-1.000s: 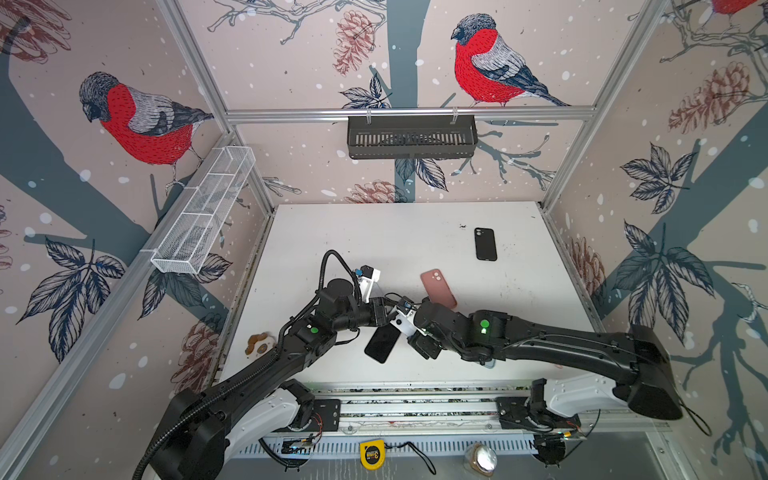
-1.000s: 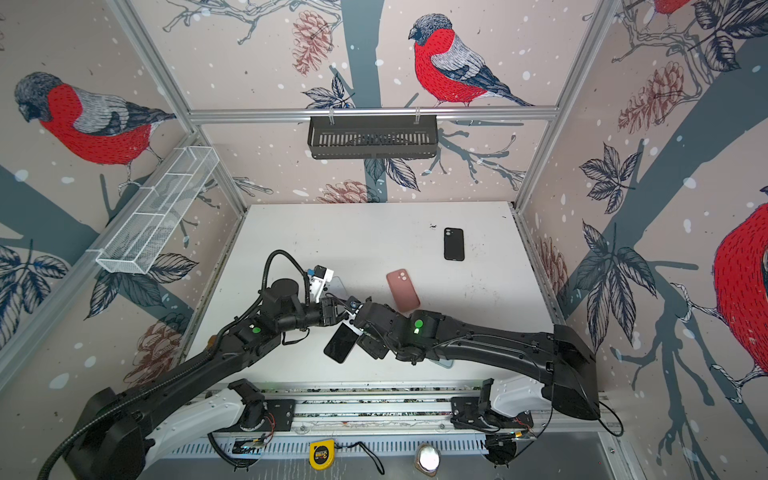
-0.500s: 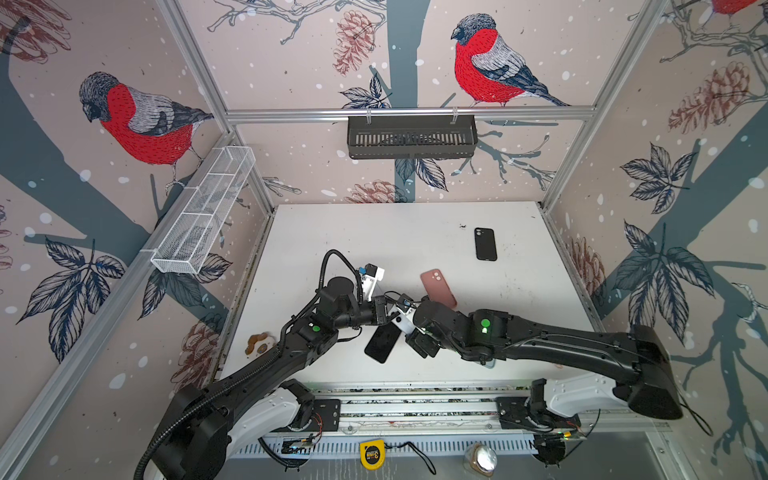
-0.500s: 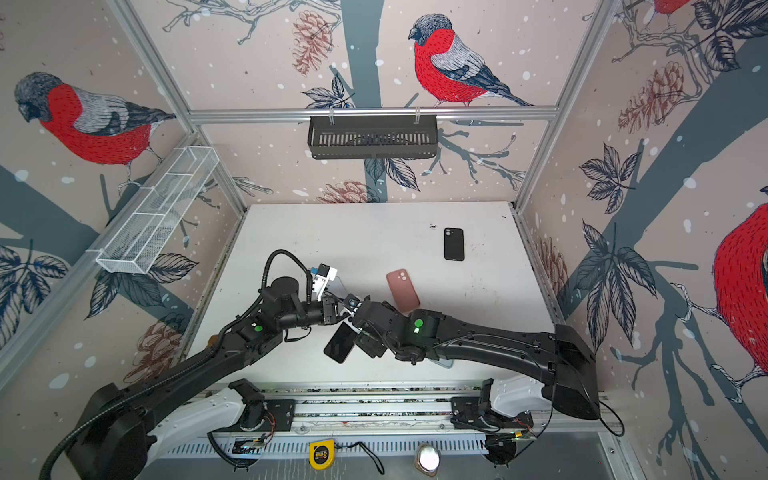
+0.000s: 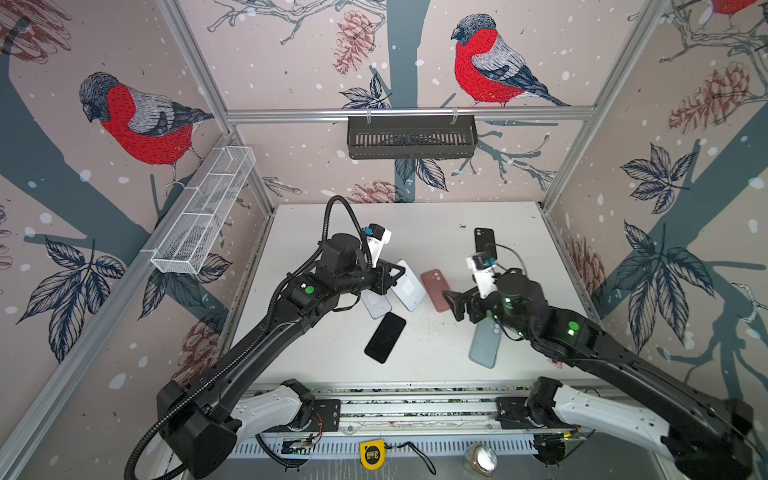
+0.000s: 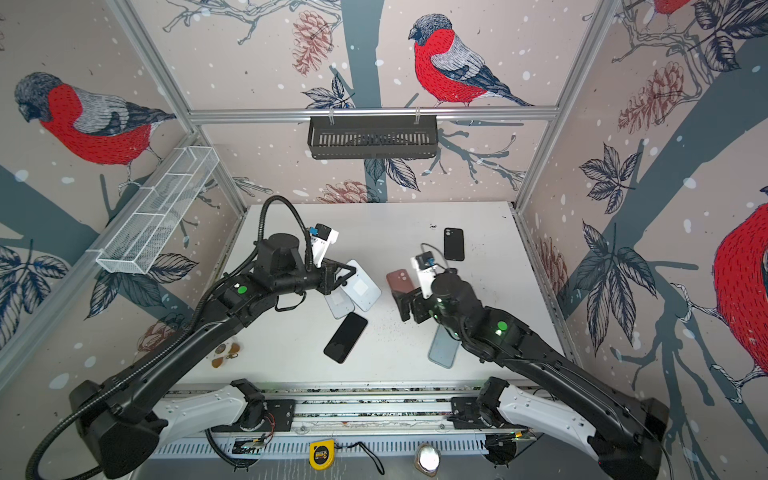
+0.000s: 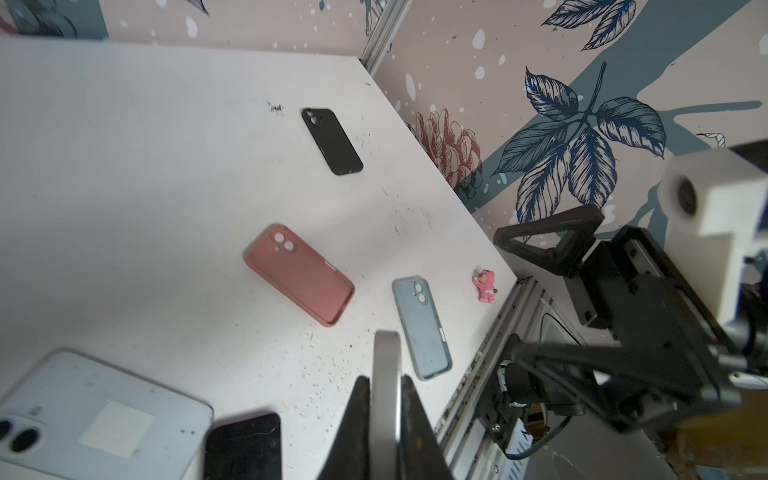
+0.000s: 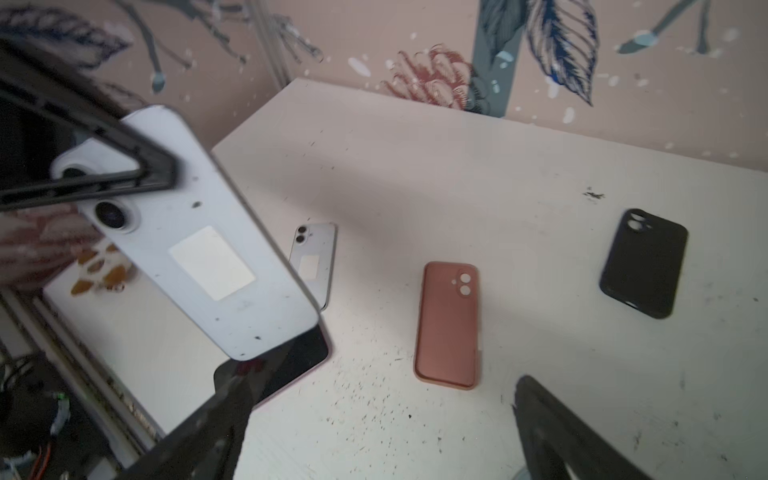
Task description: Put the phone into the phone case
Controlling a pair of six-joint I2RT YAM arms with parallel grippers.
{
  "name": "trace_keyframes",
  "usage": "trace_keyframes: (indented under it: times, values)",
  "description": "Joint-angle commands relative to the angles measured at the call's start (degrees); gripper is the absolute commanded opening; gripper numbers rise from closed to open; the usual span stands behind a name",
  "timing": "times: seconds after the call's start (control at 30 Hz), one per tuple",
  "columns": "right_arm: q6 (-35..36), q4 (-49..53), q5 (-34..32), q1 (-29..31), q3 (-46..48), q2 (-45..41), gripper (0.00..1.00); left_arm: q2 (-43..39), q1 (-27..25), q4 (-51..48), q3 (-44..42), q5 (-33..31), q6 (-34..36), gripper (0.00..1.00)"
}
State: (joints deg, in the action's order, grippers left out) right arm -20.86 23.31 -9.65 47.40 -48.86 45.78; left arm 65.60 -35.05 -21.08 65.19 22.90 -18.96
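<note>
The held white phone's bottom end (image 5: 417, 301) (image 8: 274, 333), opposite its cameras, will be gripped by my right gripper, because my left gripper holds the camera end.
My left gripper (image 5: 394, 277) (image 6: 348, 277) is shut on a white phone (image 5: 410, 286) (image 6: 362, 287), held back-up above the table. In the left wrist view the phone (image 7: 386, 365) stands edge-on between the jaws of the left gripper (image 7: 385, 392). Three empty cases lie on the table: a pink case (image 5: 435, 289) (image 8: 449, 324), a light blue case (image 5: 485, 345) (image 7: 424, 328) and a black case (image 5: 485, 243) (image 8: 644, 262). My right gripper (image 5: 455, 305) (image 8: 374, 419) stands open and empty high above the table, between the pink and blue cases.
A second white phone (image 5: 376, 306) (image 8: 313, 257) lies under the held one. Nearer the front lies a phone with a black screen (image 5: 385, 337) (image 7: 243, 446). A small pink toy (image 7: 485, 286) sits by the front right edge. A white and orange-brown plush toy lies at the front left.
My right gripper has opened wide and pulled back to the right, away from the white phone. My left gripper has closed on that phone and holds it alone.
</note>
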Motion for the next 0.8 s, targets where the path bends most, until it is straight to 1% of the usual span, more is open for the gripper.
trace_keyframes:
  times: [0.0,0.03,0.1,0.17,0.23,0.27,0.33,0.4,0.47,0.53,0.7,0.77]
  values:
    - [-8.66,-5.56,11.99,-7.85,3.59,-4.67,1.0,0.76,-0.61,-6.35,4.51,-5.64,11.25,0.0]
    - [-9.83,-6.92,17.27,-11.02,4.44,-5.33,1.0,0.5,-1.16,-6.5,4.77,-6.66,13.81,0.0]
    - [-12.27,-7.58,25.37,-16.27,4.4,-4.2,1.0,-1.26,-3.15,-5.18,3.65,-8.95,19.55,0.0]
    - [-13.79,-6.61,31.4,-20.24,3.58,-1.57,1.0,-5.13,-5.37,-0.88,-1.24,-7.01,27.97,0.0]
    - [-14.21,-5.82,36.55,-23.27,3.33,1.4,1.0,-11.09,-8.32,6.41,-8.27,-4.59,37.54,0.0]
    - [-13.98,-5.94,38.57,-24.1,3.69,2.39,1.0,-13.59,-9.35,10.17,-12.09,-4.15,40.87,0.0]
    - [-12.22,-7.28,42.7,-24.76,4.97,3.64,1.0,-19.58,-10.56,18.69,-18.92,-4.08,46.11,0.0]
    - [-11.34,-8.64,44.78,-24.72,6.65,3.83,0.99,-22.51,-10.61,22.85,-21.96,-4.17,48.54,0.0]
    - [-11.44,-9.23,45.88,-24.77,7.67,3.68,1.0,-23.94,-10.82,22.63,-23.54,-2.34,52.9,0.0]
    - [-11.76,-11.01,49.31,-24.78,8.97,3.15,1.0,-25.09,-11.54,21.38,-25.04,2.05,60.08,0.0]
    - [-15.22,-17.64,57.99,-24.86,11.58,3.05,1.0,-26.37,-12.32,21.6,-28.7,7.15,72.14,0.0]
    - [-17.22,-20.1,62.21,-25.06,12.14,4.04,0.99,-27.15,-12.48,21.53,-30.03,9.9,78.23,0.0]
